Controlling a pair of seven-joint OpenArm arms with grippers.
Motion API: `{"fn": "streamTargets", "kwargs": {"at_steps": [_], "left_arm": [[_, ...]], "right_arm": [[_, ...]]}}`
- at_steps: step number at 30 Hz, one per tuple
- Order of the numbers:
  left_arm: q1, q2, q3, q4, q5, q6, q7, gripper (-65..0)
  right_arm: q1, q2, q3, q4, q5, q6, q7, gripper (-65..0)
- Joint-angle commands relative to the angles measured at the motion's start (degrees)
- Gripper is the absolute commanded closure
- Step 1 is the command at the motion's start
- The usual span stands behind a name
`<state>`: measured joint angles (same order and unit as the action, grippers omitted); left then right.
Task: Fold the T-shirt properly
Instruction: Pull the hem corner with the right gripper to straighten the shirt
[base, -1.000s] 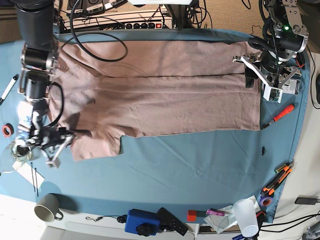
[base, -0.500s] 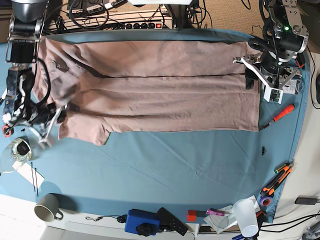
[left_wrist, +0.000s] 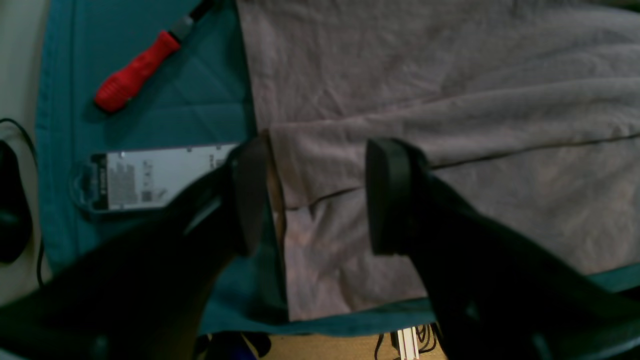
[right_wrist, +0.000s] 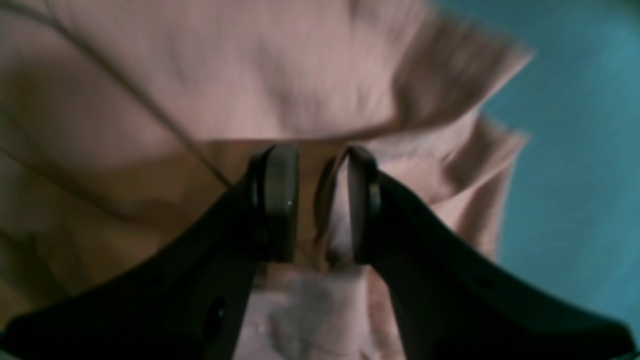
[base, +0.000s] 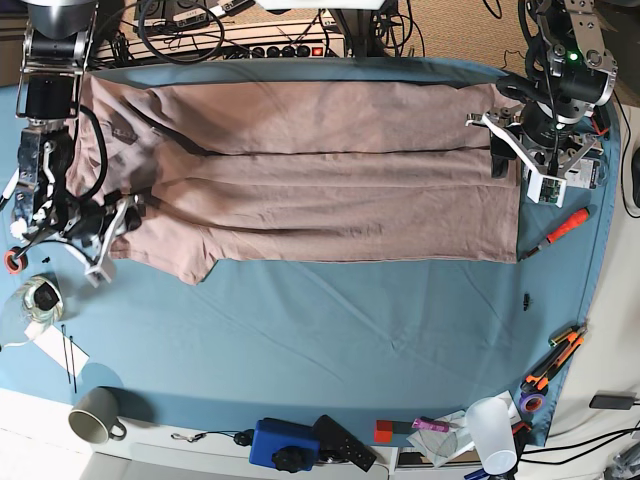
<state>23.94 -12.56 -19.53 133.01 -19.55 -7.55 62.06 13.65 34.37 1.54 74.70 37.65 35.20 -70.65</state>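
A loose fold inside the T-shirt's border sits between the fingers of my right gripper, so that gripper should pinch the T-shirt's far edge at the hem corner (base: 123, 256) before it folds the edge across.
The dusty-pink T-shirt (base: 330, 190) lies along the blue table cloth (base: 330, 330), its long sides folded inward. My right gripper (base: 118, 222) is at the shirt's sleeve end, on the left of the base view. In the right wrist view my right gripper (right_wrist: 320, 200) has its jaws parted, open, with a loose ridge of the T-shirt (right_wrist: 200, 75) standing between the fingers. My left gripper (base: 500, 150) hangs open at the hem end. In the left wrist view my left gripper (left_wrist: 317, 197) straddles the hem edge of the T-shirt (left_wrist: 450, 90), pinching nothing.
A red-handled screwdriver (base: 567, 226) (left_wrist: 135, 75) and a white labelled packet (base: 550, 185) (left_wrist: 150, 175) lie beside the hem. A tape roll (base: 40, 298), a mug (base: 95, 415), a blue box (base: 283, 443), a plastic cup (base: 493, 433) and orange tools (base: 560, 355) line the table's edges.
My right gripper has drawn the sleeve outward and toward the back, flattening the shirt's lower corner, and its jaws have parted. The left arm has not moved.
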Motion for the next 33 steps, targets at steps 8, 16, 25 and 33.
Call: {"fn": "streamTargets", "kwargs": {"at_steps": [8,16,25,33], "left_arm": [[-0.2,-0.5,-0.1,0.8,-0.2,0.0,-1.1,-32.0],[-0.1,-0.5,-0.1,0.8,-0.2,0.0,-1.2,-32.0],[-0.2,-0.5,-0.1,0.8,-0.2,0.0,-1.1,-32.0],[-0.1,-0.5,-0.1,0.8,-0.2,0.0,-1.2,-32.0]], "right_arm": [[2.7,1.5,12.3,0.8,0.3,-0.2,6.7,-17.7],[2.6,-1.3,13.1,-3.4,-5.9,-1.0,12.7,-17.7],[2.5,-5.3,13.1,-11.5,-9.9,-1.4,14.1,-17.7],[2.5,-8.2,13.1,-11.9,-12.7,-2.6,15.0,-12.6]]}}
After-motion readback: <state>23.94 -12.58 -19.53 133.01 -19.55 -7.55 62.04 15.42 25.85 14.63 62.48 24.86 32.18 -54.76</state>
